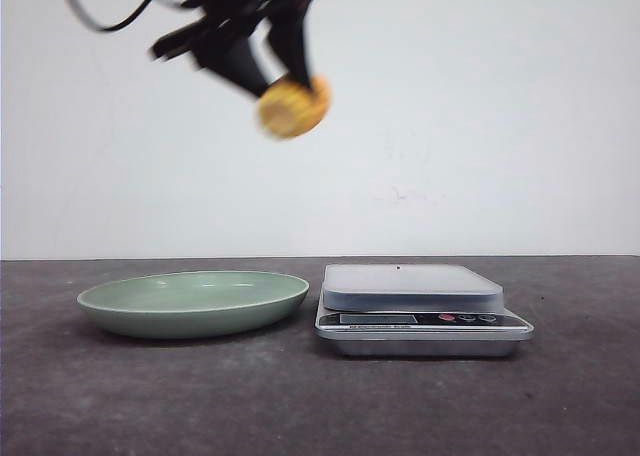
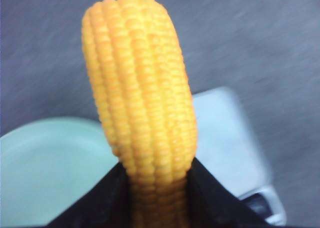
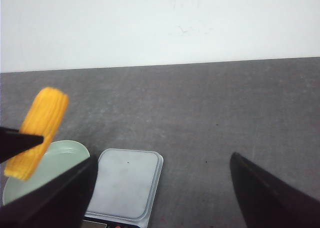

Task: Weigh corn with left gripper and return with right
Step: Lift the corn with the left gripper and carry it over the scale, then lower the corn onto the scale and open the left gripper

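My left gripper is to release the corn on the middle of the silver kitchen scale's flat top [image 1: 398, 273] [image 2: 216, 142]. The corn is now high between plate and scale.
My left gripper [image 1: 285, 71] is shut on the corn [image 1: 293, 106], a stubby yellow cob with ribbed kernel rows, and holds it high in the air above the gap between plate and scale. In the left wrist view the corn [image 2: 142, 103] stands out from between the black fingers [image 2: 100, 203]. It also shows in the right wrist view [image 3: 37, 132]. The silver kitchen scale [image 1: 412, 288] stands bare on the table right of centre. My right gripper [image 3: 162, 188] is open and empty, high above the table near the scale [image 3: 125, 183].
A pale green plate [image 1: 190, 301] sits left of the scale and holds nothing; it also shows in the left wrist view [image 2: 45, 168] and the right wrist view [image 3: 70, 153]. The tabletop is dark grey, with a white wall behind.
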